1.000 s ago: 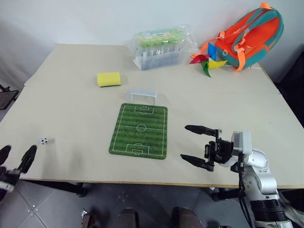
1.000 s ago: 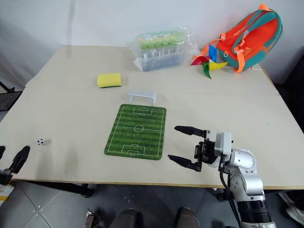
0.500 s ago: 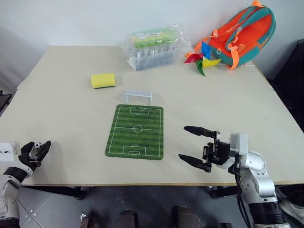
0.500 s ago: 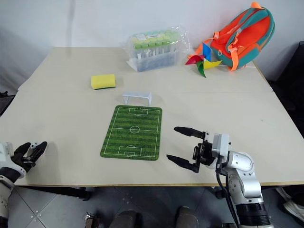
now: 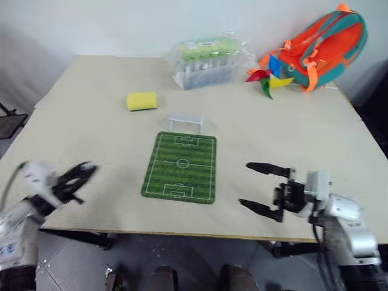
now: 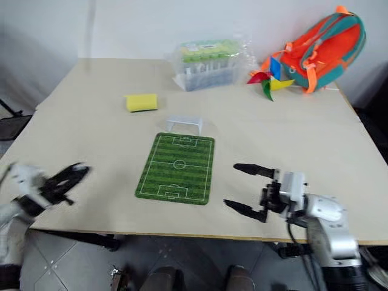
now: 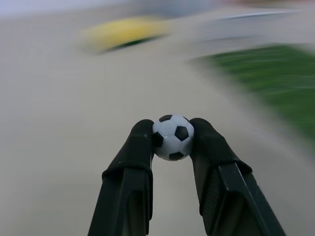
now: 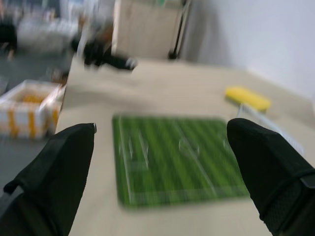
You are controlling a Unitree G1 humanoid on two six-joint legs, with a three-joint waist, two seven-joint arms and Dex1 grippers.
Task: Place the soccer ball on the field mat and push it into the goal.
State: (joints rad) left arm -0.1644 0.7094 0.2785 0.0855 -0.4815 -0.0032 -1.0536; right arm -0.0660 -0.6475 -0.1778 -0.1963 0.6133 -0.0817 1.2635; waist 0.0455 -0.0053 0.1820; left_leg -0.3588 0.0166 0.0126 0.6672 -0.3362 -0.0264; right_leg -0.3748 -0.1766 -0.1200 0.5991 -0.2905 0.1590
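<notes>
I will let go of the soccer ball with my left gripper on the front line of the field mat's near penalty box point(image 5: 179, 185).
The tiny black-and-white soccer ball point(image 7: 172, 137) sits pinched between the two black fingers of my left gripper point(image 7: 172, 140), which is shut on it. That gripper point(image 5: 77, 176) hovers over the table's near left, left of the field mat point(image 5: 180, 167). The green striped mat lies flat at the table's middle. Just beyond its far end stands the small white goal point(image 5: 185, 122). My right gripper point(image 5: 264, 188) stands open near the front edge, right of the mat, its fingers pointing toward it with nothing between them.
A yellow sponge point(image 5: 141, 100) lies left of the goal. At the back stand a clear package of bottles point(image 5: 205, 62), a coloured pinwheel point(image 5: 267, 79) and an orange and teal backpack point(image 5: 324, 39). A white box point(image 8: 27, 105) sits on the floor beyond the table's front edge.
My left gripper closed on the soccer ball at the table's left front and has swung up and toward the mat with it. The right gripper shifted slightly right. The camera moved.
</notes>
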